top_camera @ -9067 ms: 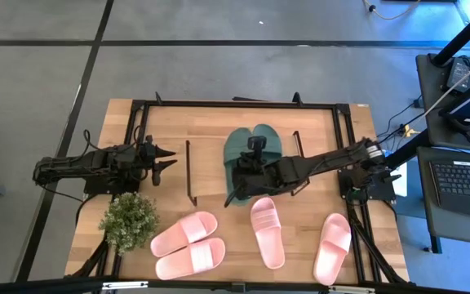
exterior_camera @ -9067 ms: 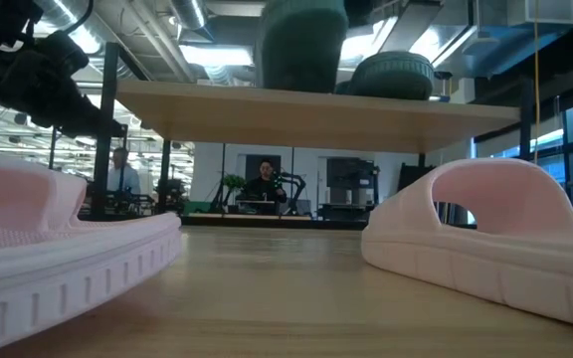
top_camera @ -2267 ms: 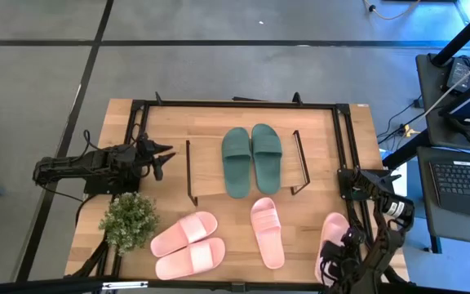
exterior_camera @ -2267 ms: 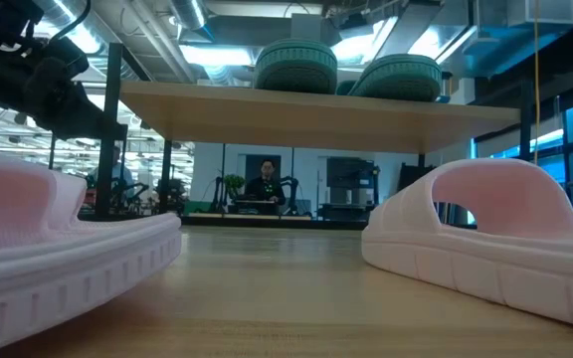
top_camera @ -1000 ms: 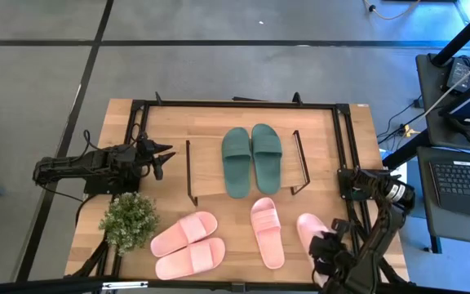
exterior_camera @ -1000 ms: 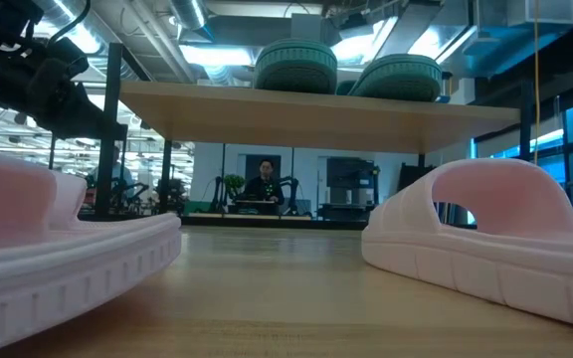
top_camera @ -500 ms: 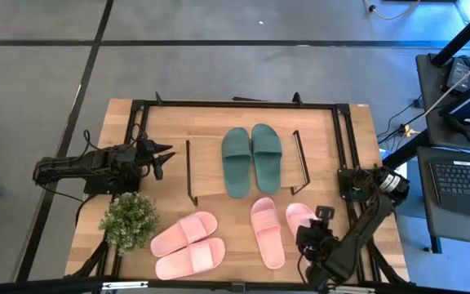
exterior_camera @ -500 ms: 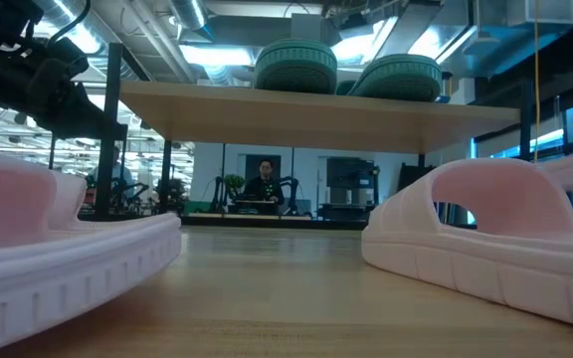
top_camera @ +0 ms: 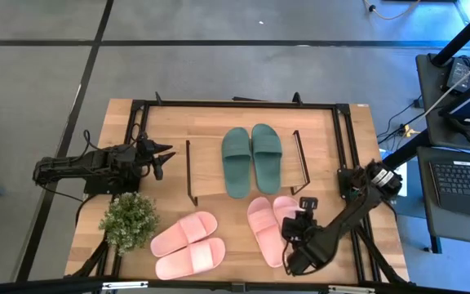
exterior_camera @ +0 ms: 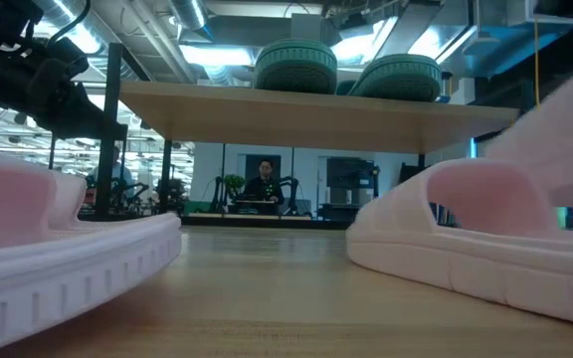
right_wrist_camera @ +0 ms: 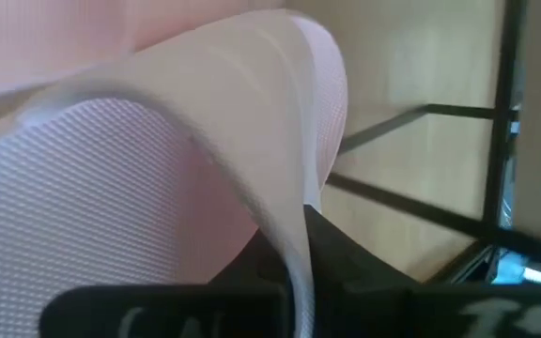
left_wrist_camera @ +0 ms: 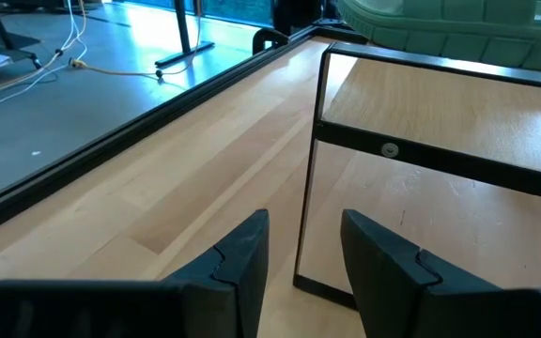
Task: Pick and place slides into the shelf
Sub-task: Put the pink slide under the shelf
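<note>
The robot's right gripper should release its pink slide close beside the middle pink slide (top_camera: 286, 219), just in front of the shelf.
Two dark green slides (top_camera: 251, 159) lie side by side on the shelf's plank top (top_camera: 206, 184). On the table in front of it, a pink slide (top_camera: 261, 231) rests on its sole at the middle, and two more pink slides (top_camera: 188, 243) lie at the near left. My right gripper (top_camera: 298, 231) is shut on a fourth pink slide (top_camera: 285, 210), just right of the middle one. At the table's left edge, level with the shelf, my left gripper (top_camera: 161, 159) is open with nothing between its fingers (left_wrist_camera: 252, 253). My right gripper holds the pink slide by its wide strap (right_wrist_camera: 252, 131); the strap's edge runs down between the dark fingers (right_wrist_camera: 346, 258). The gripper comes slanting down from the near right. The slide is lifted clear of the table and tilted (exterior_camera: 565, 139).
A small potted plant (top_camera: 129, 220) stands at the near left. Black frame rails (top_camera: 235, 104) run round the table, and the shelf's wire legs (top_camera: 190, 175) stand on both sides of the plank. Bare wood shows under the shelf (exterior_camera: 286, 259).
My right gripper has swung from the near right corner toward the table's left and a little toward the far edge, rolling as it went. It is now shut on the pink slide, which has been lifted clear of the table. The middle pink slide has shifted slightly left.
</note>
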You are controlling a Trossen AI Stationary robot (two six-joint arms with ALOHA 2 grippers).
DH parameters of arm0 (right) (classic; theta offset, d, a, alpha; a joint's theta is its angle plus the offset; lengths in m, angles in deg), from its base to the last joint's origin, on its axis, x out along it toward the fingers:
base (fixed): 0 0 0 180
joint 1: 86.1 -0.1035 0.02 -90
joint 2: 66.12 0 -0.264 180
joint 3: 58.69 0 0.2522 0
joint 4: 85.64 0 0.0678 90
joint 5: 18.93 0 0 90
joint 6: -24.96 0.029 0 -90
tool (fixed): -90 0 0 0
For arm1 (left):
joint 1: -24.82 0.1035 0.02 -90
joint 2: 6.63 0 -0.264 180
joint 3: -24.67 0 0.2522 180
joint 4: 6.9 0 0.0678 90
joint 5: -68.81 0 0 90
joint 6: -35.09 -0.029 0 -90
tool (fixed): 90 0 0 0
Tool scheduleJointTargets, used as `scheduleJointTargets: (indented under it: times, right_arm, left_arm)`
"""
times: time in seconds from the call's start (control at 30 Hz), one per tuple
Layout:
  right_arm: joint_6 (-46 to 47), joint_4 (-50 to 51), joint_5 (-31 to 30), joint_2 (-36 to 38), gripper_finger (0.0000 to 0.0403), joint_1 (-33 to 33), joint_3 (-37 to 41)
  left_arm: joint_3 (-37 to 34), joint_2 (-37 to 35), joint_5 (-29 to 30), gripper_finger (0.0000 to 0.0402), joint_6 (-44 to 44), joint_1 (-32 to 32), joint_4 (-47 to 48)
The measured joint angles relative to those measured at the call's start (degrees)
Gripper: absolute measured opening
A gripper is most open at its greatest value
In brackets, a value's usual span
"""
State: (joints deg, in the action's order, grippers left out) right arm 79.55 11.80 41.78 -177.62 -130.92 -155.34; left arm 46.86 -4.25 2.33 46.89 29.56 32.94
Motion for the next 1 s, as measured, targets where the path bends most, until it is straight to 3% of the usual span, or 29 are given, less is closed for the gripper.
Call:
scheduleJointTargets:
  times: [0.17, 0.57, 0.8, 1.0]
  right_arm:
    - [-0.68, -0.89, -2.81, 0.00, 0.0010, 2.15, 1.75]
    - [-8.29, -14.71, -3.52, -0.02, 0.0010, 7.83, 13.69]
    - [-9.88, -19.62, -8.43, -0.02, 0.0010, 10.48, 14.60]
    - [-10.14, -20.13, -8.44, -0.02, 0.0013, 11.98, 14.56]
  left_arm:
    - [0.00, 0.00, -0.02, 0.0127, -0.32, 0.00, 0.02]
    - [0.00, -0.01, -0.03, 0.0127, -0.34, 0.01, 0.04]
    - [0.00, 0.01, -0.03, 0.0127, -0.36, 0.01, 0.04]
    - [0.00, 0.01, -0.03, 0.0127, -0.36, -0.01, 0.04]
